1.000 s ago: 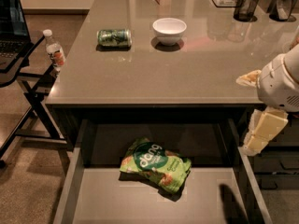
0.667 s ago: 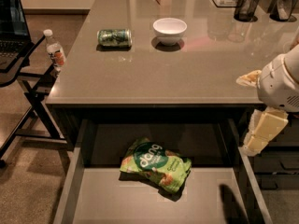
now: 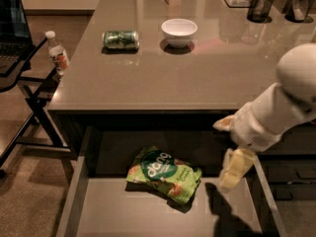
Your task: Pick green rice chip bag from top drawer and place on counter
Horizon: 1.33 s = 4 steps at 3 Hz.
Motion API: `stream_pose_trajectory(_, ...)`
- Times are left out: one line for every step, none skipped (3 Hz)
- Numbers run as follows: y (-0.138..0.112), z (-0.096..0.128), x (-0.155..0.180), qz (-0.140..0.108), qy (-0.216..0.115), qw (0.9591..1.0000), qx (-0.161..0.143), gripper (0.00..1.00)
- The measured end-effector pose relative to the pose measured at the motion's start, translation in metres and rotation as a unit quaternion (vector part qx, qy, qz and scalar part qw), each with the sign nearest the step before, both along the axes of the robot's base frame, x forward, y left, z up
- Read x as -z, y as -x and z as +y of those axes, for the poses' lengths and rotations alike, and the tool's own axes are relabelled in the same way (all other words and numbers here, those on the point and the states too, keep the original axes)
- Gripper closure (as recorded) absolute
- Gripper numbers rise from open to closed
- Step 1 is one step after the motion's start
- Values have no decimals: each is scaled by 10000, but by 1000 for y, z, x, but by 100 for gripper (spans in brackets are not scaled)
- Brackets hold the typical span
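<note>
Next, my gripper should go to the middle of the green rice chip bag (image 3: 172, 175) in the open top drawer and close there.
The green rice chip bag (image 3: 165, 174) lies flat in the open top drawer (image 3: 123, 214), near its back middle, with the round "dang" logo facing up. The counter (image 3: 163, 78) spreads above and behind the drawer. My gripper (image 3: 229, 147) hangs from the white arm at the right, above the drawer's right side and to the right of the bag, not touching it. Its two pale fingers are spread apart and hold nothing; one fingertip (image 3: 234, 169) points down into the drawer.
On the counter lie a green drink can (image 3: 120, 39) on its side, a white bowl (image 3: 179, 31) and black mesh cups (image 3: 259, 6) at the back right. A water bottle (image 3: 58, 53) and a laptop (image 3: 12, 23) sit on a stand at left. Smaller dark drawers (image 3: 291, 181) are at right.
My arm and gripper have moved left and down from beside the counter's right edge to over the drawer's right side, closer to the bag. The bag has not moved.
</note>
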<state>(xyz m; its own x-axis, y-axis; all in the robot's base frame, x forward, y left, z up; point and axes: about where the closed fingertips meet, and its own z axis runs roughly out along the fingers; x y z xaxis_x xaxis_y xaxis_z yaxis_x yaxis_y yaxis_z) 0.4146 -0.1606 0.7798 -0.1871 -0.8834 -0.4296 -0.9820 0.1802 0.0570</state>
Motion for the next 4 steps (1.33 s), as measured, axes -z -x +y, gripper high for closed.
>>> stream_pose_trajectory(3,22,39,276,-693,9972,4,0)
stream_pose_trajectory(6,36,59,208,-1327,9908,130,0)
stream_pose_trajectory(11,59,77,-6,-1349,9908,109,0)
stream_pose_trajectory(15,91,103,-190,-962,9952,19,0)
